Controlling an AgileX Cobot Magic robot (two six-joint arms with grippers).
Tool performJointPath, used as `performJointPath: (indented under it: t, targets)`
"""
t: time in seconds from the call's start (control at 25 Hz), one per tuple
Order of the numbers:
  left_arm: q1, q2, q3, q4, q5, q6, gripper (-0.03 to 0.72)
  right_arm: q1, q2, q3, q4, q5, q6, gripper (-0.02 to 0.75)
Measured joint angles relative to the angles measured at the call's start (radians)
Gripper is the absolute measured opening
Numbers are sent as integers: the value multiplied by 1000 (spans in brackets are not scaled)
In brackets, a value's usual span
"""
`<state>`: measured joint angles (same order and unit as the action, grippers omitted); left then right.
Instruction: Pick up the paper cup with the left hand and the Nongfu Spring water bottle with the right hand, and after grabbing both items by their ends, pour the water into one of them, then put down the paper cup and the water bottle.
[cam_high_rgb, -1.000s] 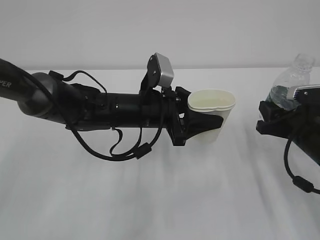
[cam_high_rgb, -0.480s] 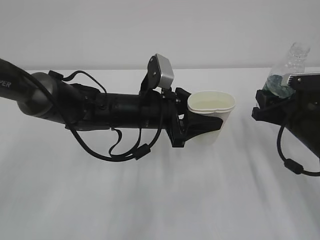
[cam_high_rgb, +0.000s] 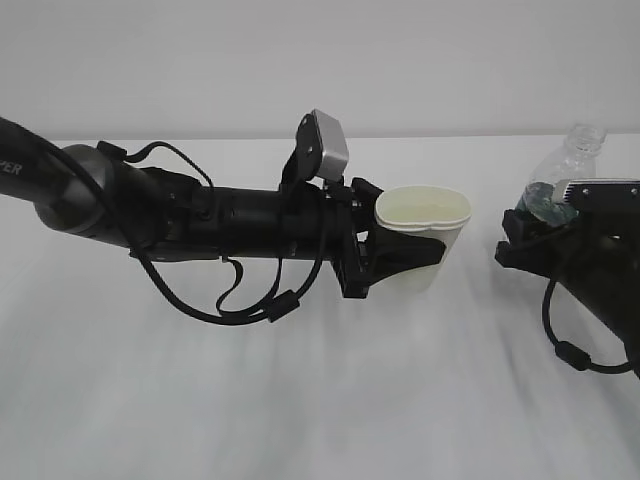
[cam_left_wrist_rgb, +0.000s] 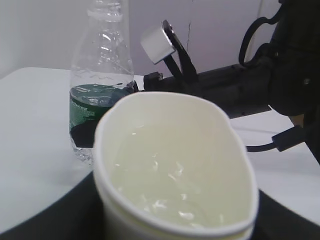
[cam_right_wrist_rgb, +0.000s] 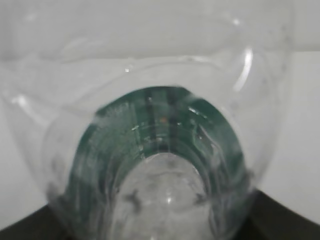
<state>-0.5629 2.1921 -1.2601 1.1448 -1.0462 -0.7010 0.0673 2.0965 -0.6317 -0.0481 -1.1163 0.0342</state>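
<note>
The robot's right gripper needs to set the C'estbon water bottle down on the white cloth a short gap (cam_high_rgb: 505, 312) beside the paper cup.
In the exterior view the paper cup (cam_high_rgb: 424, 215) is upright in the middle, its rim squeezed oval, with my left gripper (cam_high_rgb: 412, 250) shut on its wall from the left. The left wrist view shows clear water glinting inside the paper cup (cam_left_wrist_rgb: 175, 165). To its right the C'estbon water bottle (cam_high_rgb: 566, 166) stands neck up, leaning slightly right, and my right gripper (cam_high_rgb: 527, 236) is shut on its lower part at the green label. In the left wrist view, the bottle (cam_left_wrist_rgb: 100, 85) stands behind the cup. The bottle (cam_right_wrist_rgb: 160, 150) fills the right wrist view.
A white table (cam_high_rgb: 300, 400) under a white cloth spreads below both arms, with a pale wall behind. The left arm (cam_high_rgb: 150, 210) lies across the left half with loose black cables hanging under it. The right arm (cam_left_wrist_rgb: 240, 85) reaches in from the right.
My right gripper has carried the bottle leftward toward the cup and lower in the view. The left arm and the cup have barely moved.
</note>
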Motion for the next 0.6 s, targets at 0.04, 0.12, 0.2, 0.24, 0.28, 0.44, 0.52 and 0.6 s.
performJointPath:
  t: [0.04,0.12,0.2,0.24,0.28,0.44,0.52,0.6]
  targets:
    - [0,0,0,1,0,0,415,0,4,0,0,0,2,413]
    - [0,0,0,6,7,0,415,0,15,0,0,-6,4,413]
    - [0,0,0,11,14,0,415,0,28,0,0,-6,3,413]
    - [0,0,0,12,16,0,415,0,34,0,0,-6,6,413]
    - [0,0,0,12,16,0,415,0,37,-1,0,-6,6,413]
    - [0,0,0,14,18,0,412,0,47,-2,0,-1,7,413]
    - [0,0,0,14,21,0,412,0,47,-2,0,4,8,413]
    - [0,0,0,15,21,0,412,0,47,-2,0,16,8,413]
